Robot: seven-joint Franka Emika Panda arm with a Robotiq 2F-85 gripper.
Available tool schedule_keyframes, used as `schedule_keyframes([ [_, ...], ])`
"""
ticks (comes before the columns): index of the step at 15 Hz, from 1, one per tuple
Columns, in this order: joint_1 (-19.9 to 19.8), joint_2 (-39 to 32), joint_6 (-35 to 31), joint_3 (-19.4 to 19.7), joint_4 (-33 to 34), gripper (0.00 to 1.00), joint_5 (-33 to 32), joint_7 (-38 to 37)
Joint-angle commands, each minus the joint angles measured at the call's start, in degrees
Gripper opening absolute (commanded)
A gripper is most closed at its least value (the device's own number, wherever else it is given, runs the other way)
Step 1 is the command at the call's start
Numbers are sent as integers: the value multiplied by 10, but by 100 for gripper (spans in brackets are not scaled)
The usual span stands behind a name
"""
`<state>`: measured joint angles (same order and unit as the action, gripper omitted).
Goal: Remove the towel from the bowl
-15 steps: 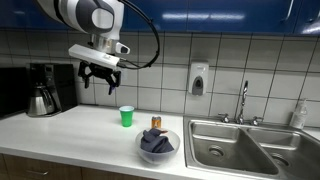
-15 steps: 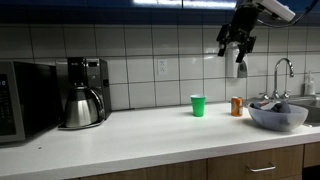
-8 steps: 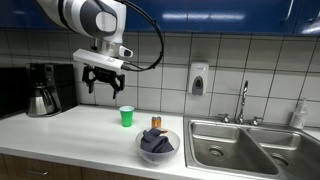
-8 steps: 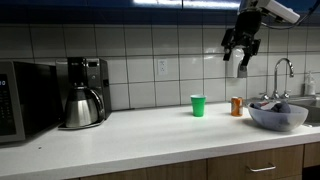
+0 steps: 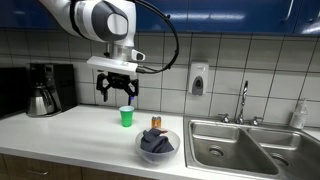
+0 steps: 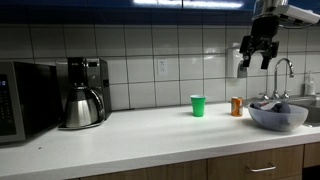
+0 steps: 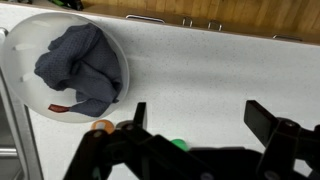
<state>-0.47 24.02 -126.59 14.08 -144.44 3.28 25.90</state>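
Next, my gripper should go down to the towel's bunched middle (image 5: 157,139) (image 7: 78,80) inside the clear bowl and close there.
A dark blue-grey towel (image 5: 156,142) lies bunched inside a clear bowl (image 5: 172,138) on the white counter near the sink. In the wrist view the towel (image 7: 80,68) fills the bowl (image 7: 120,60) at the upper left. In an exterior view the bowl (image 6: 277,117) stands at the right edge. My gripper (image 5: 117,95) hangs high above the counter, above the green cup and apart from the bowl; it also shows in an exterior view (image 6: 256,56). Its jaws (image 7: 198,118) are open and empty.
A green cup (image 5: 126,116) and a small orange can (image 5: 156,122) stand behind the bowl. A coffee maker with a steel carafe (image 5: 41,97) is at the far end, a microwave (image 6: 17,100) beside it. A steel sink (image 5: 245,147) with faucet lies next to the bowl.
My gripper has moved sideways along the wall toward the bowl and sink, staying high and open. The towel and bowl have not moved.
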Motion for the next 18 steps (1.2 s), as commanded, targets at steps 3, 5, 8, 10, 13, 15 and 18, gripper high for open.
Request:
schedule_keyframes([
  [3, -43, -17, -53, 35, -13, 100, -27, 49],
  [5, -54, -34, -70, 56, -12, 100, -25, 68],
  [8, -67, -70, -94, 90, -7, 100, -12, 111],
  [10, -70, -98, -115, 109, -3, 100, 3, 143],
  [13, -70, -149, -155, 127, 7, 100, 38, 193],
  [15, -67, -184, -181, 129, 16, 100, 80, 235],
  [18, -72, -241, -203, 110, 42, 100, 156, 299],
])
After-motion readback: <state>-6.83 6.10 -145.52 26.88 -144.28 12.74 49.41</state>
